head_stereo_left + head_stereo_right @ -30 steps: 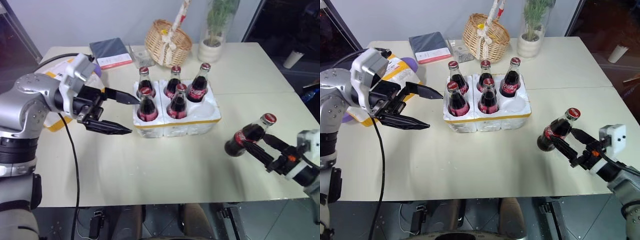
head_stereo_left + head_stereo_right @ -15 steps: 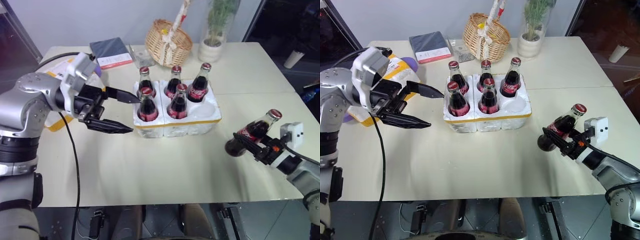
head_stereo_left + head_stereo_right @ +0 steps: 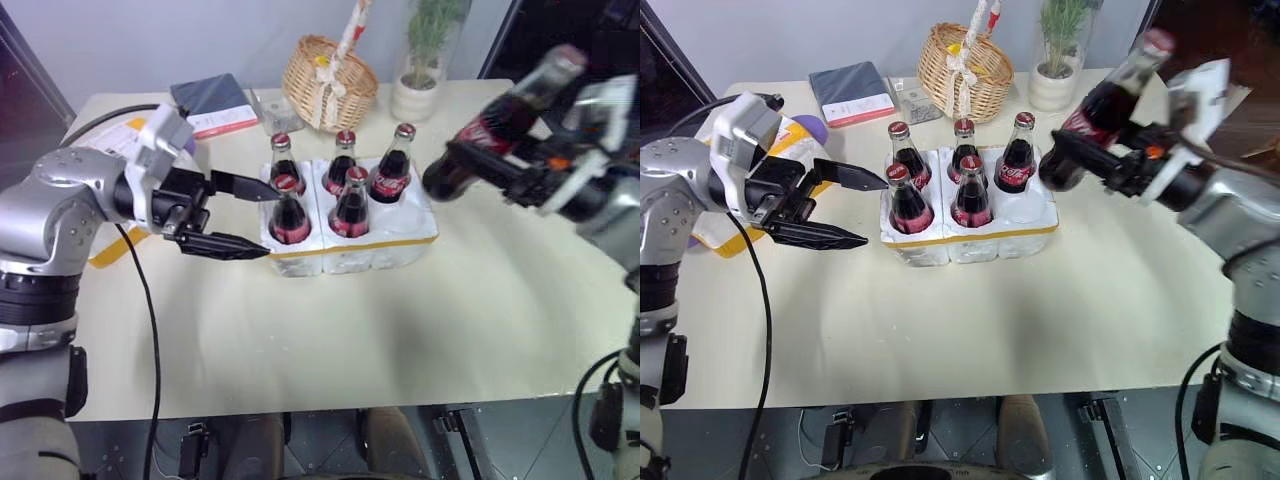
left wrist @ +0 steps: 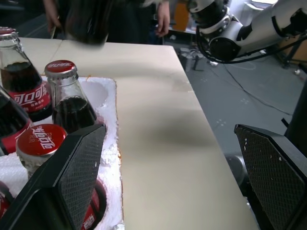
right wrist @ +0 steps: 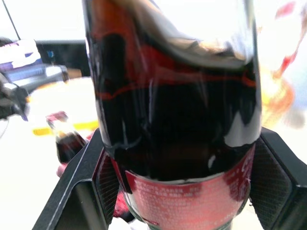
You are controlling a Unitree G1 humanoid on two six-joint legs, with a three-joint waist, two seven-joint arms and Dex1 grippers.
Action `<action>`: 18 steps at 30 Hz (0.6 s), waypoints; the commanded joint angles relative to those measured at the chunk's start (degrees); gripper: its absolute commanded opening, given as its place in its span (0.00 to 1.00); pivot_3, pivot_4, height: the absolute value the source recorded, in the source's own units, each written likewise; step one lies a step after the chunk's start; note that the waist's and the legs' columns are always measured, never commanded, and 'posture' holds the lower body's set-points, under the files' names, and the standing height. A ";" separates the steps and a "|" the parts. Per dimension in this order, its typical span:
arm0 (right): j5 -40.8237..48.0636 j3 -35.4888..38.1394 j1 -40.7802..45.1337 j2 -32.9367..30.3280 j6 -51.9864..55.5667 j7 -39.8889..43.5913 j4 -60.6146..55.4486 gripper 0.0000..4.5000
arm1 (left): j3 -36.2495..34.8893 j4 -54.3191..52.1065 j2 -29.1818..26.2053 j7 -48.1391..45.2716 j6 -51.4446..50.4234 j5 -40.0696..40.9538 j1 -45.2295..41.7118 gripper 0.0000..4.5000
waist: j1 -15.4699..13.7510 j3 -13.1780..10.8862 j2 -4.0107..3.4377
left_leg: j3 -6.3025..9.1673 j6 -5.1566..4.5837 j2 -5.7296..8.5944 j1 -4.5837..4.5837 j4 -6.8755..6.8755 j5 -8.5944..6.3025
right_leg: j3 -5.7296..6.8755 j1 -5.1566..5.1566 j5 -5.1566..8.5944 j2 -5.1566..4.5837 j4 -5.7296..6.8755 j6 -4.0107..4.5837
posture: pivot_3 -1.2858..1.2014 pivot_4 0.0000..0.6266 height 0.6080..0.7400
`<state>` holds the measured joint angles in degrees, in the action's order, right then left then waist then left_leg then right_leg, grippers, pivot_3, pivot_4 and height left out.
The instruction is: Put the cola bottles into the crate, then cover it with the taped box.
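Note:
The cola bottle, still held tilted beside the crate, will be let go by my right gripper in the empty near corner hollow of the crate (image 3: 400, 221).
The crate (image 3: 350, 252), white foam with a yellow tape band, sits mid-table with several cola bottles (image 3: 352, 200) upright in its wells; the near right well (image 3: 408, 222) is empty. My right gripper (image 3: 472, 160) is shut on one more cola bottle (image 3: 492, 122), held tilted in the air just right of the crate, cap up and away. The right wrist view shows this bottle (image 5: 177, 120) between the fingers (image 5: 81, 187). My left gripper (image 3: 262, 217) stands open at the crate's left side, holding nothing. The taped box (image 3: 792, 138) lies far left, mostly hidden by my left arm.
A wicker basket (image 3: 328, 82), a potted plant in a glass (image 3: 425, 70), a dark notebook (image 3: 210, 100) and a small clear box (image 3: 275, 108) line the back of the table. A black cable (image 3: 150, 320) hangs at the left. A person (image 4: 163, 14) stands beyond the table.
My right gripper has lifted the cola bottle off the table and carried it up and left toward the crate. The left gripper has stayed open beside the crate.

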<state>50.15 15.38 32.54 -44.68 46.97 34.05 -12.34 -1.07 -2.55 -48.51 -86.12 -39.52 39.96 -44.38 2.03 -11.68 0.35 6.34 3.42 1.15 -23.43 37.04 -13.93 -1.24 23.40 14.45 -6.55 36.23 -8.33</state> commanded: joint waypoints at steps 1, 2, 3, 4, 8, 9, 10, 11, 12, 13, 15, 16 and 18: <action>-4.26 -3.54 2.08 0.91 -3.91 2.92 0.96 0.64 | -2.43 -1.87 -1.05 1.09 0.30 0.79 0.60 1.00 | 0.03 -0.01 -0.02 | 0.00 0.00 0.00 -0.01 -0.02 0.00 | 0.00 0.03 0.00 0.00 0.01 0.00 | 0.52 0.24 1.00; -5.37 -4.47 2.06 1.11 -4.37 3.51 1.43 0.64 | -2.58 -2.03 -1.16 1.27 0.28 0.88 0.78 1.00 | 0.13 -0.01 -0.03 | -0.01 0.00 0.00 -0.02 -0.03 0.00 | -0.01 0.06 0.00 0.00 0.02 0.00 | 0.52 0.24 1.00; -7.25 -6.01 1.87 1.57 -5.23 3.90 2.47 0.64 | -2.90 -2.35 -1.35 1.59 0.19 1.04 1.16 1.00 | 0.25 0.00 0.02 | -0.01 0.00 0.00 -0.02 -0.04 0.00 | -0.01 0.06 0.00 0.00 0.03 0.00 | 0.52 0.24 1.00; -8.26 -6.94 1.84 2.11 -5.47 4.07 3.30 0.64 | -3.14 -2.63 -1.52 1.88 0.07 1.19 1.47 1.00 | 0.29 0.00 0.03 | 0.01 0.00 -0.01 -0.02 -0.04 0.00 | 0.00 0.05 0.00 0.01 0.03 0.00 | 0.52 0.24 1.00; -9.29 -8.35 2.16 4.46 -6.48 5.55 3.61 0.64 | -3.98 -3.43 -2.09 2.97 -0.16 1.62 2.46 1.00 | 0.57 0.01 0.05 | -0.01 0.00 -0.01 0.08 -0.01 0.00 | -0.02 -0.03 0.00 0.01 0.04 0.00 | 0.52 0.24 1.00; -8.74 -8.03 2.57 5.08 -6.45 5.86 3.20 0.64 | -4.15 -3.55 -2.21 3.21 -0.22 1.67 2.62 1.00 | 0.61 0.01 0.04 | -0.01 0.00 -0.01 0.09 -0.01 0.00 | -0.02 -0.03 0.00 0.02 0.04 0.00 | 0.52 0.24 1.00; -8.18 -7.66 3.07 5.60 -6.18 6.02 2.83 0.64 | -4.32 -3.67 -2.31 3.44 -0.30 1.73 2.76 1.00 | 0.64 0.02 0.04 | -0.01 0.00 -0.02 0.11 -0.01 0.00 | -0.02 -0.04 0.00 0.02 0.06 0.00 | 0.52 0.24 1.00; -7.74 -7.43 3.61 6.04 -5.79 6.10 2.47 0.64 | -4.46 -3.66 -2.41 3.53 -0.29 1.78 2.88 1.00 | 0.66 0.01 0.04 | -0.01 0.00 -0.02 0.12 -0.01 0.00 | -0.03 -0.03 0.00 0.03 0.09 0.00 | 0.52 0.24 1.00; -7.32 -7.35 4.09 6.33 -5.41 6.44 1.93 0.64 | -4.56 -3.66 -2.50 3.61 -0.29 1.82 2.98 1.00 | 0.60 0.01 0.04 | -0.01 0.00 -0.02 0.13 -0.01 0.00 | -0.03 -0.03 0.00 0.03 0.10 0.01 | 0.52 0.24 1.00; -7.02 -7.46 4.38 6.52 -5.00 6.82 1.30 0.64 | -4.61 -3.63 -2.56 3.73 -0.26 1.79 3.04 1.00 | 0.54 0.01 0.03 | 0.00 0.00 -0.02 0.12 -0.01 0.00 | -0.03 -0.01 0.00 0.04 0.12 0.01 | 0.52 0.24 1.00; -7.16 -8.08 4.47 6.99 -4.43 7.27 0.49 0.64 | -4.62 -3.46 -2.68 3.86 -0.03 1.68 3.23 1.00 | 0.48 0.00 0.02 | 0.00 0.00 -0.02 0.06 -0.02 0.00 | -0.03 0.05 0.00 0.04 0.13 0.01 | 0.52 0.24 1.00; -7.50 -8.49 4.28 7.13 -4.21 7.50 0.40 0.64 | -4.60 -3.40 -2.73 3.93 0.06 1.64 3.31 1.00 | 0.46 0.00 0.02 | 0.00 0.00 -0.02 0.02 -0.02 0.00 | -0.03 0.09 0.00 0.04 0.13 0.01 | 0.52 0.24 1.00; -9.43 -9.73 3.56 7.21 -4.78 7.86 1.23 0.64 | -4.58 -3.28 -2.87 4.04 0.35 1.50 3.52 1.00 | 0.47 0.00 0.02 | 0.00 0.00 -0.02 0.01 -0.02 0.00 | -0.03 0.09 0.00 0.04 0.12 0.01 | 0.52 0.24 1.00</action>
<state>40.84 5.90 34.90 -37.55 43.36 40.61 -8.79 -3.66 -4.82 -50.60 -82.11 -39.69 40.73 -40.73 2.50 -11.68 0.36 6.34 3.43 1.13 -23.42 37.00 -13.92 -1.27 23.49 14.45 -6.51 36.34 -8.32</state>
